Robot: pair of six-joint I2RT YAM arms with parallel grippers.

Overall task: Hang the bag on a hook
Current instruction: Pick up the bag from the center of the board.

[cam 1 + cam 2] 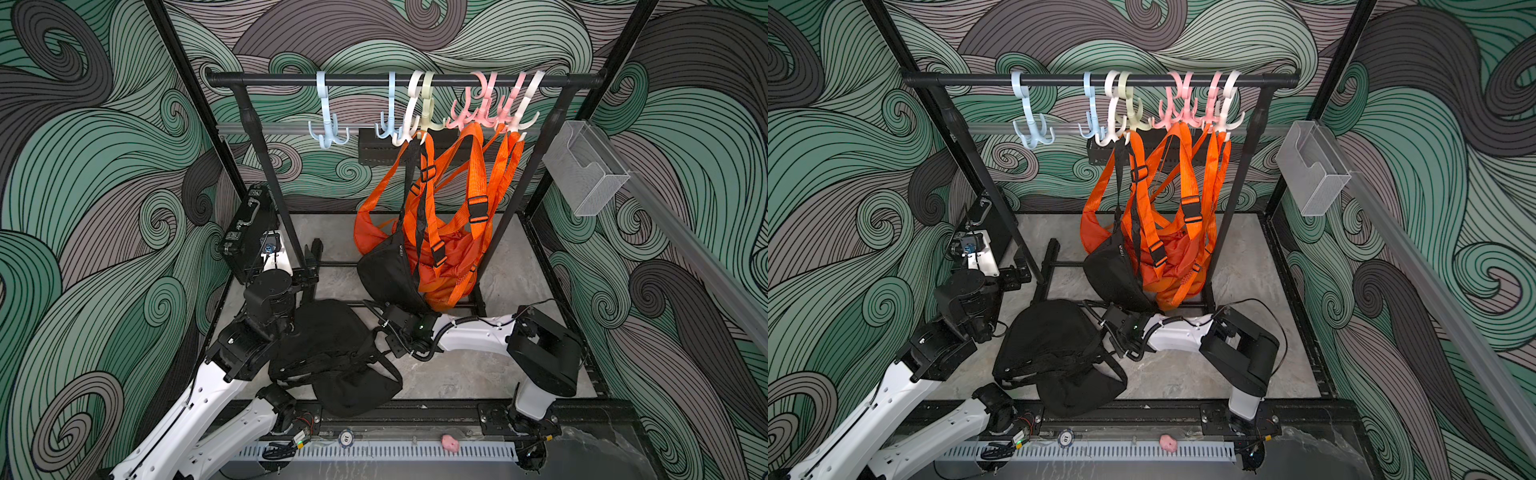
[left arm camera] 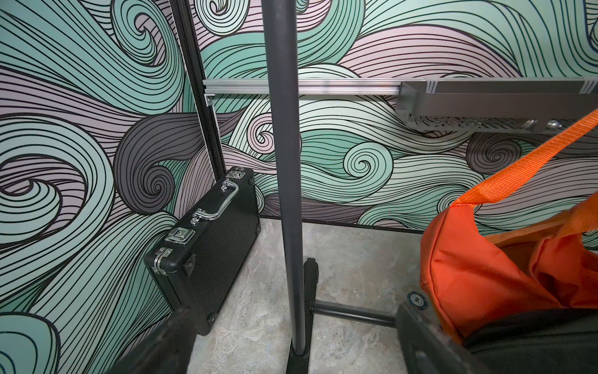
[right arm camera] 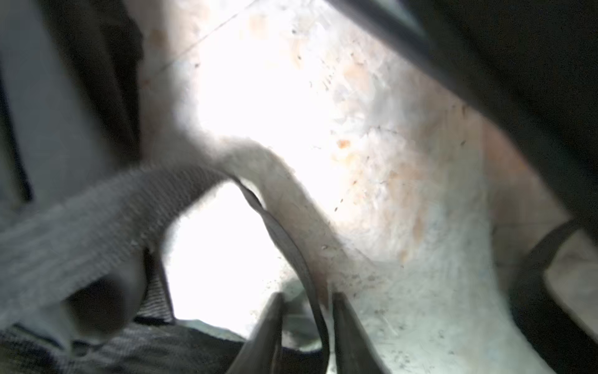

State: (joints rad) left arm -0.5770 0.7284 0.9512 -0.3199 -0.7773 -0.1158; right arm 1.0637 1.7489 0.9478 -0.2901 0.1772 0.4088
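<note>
Next, I close my left gripper on the dark strap (image 1: 377, 329) of the black bag, next to the part that my right gripper holds.
A black bag (image 1: 332, 357) (image 1: 1054, 353) lies crumpled on the floor in front of the rack. My right gripper (image 3: 307, 294) reaches into its right side, and its jaws stand narrow around a dark strap (image 3: 284, 233) of the bag that runs between the fingers. In both top views its fingertips are hidden against the black fabric. My left gripper (image 2: 296, 320) is open, its fingers (image 2: 168, 340) wide on either side of the rack's left pole (image 2: 288, 162), holding nothing. Pastel hooks hang from the black rail (image 1: 291, 79); the light blue hook (image 1: 328, 129) at the left carries nothing.
Orange bags (image 1: 449, 249) and a small black bag (image 1: 386, 274) hang from the hooks on the right. A black case (image 1: 245, 232) (image 2: 207, 246) leans on the left wall. A mesh basket (image 1: 586, 170) is fixed to the right wall. A small round disc (image 2: 416, 299) lies at the front edge.
</note>
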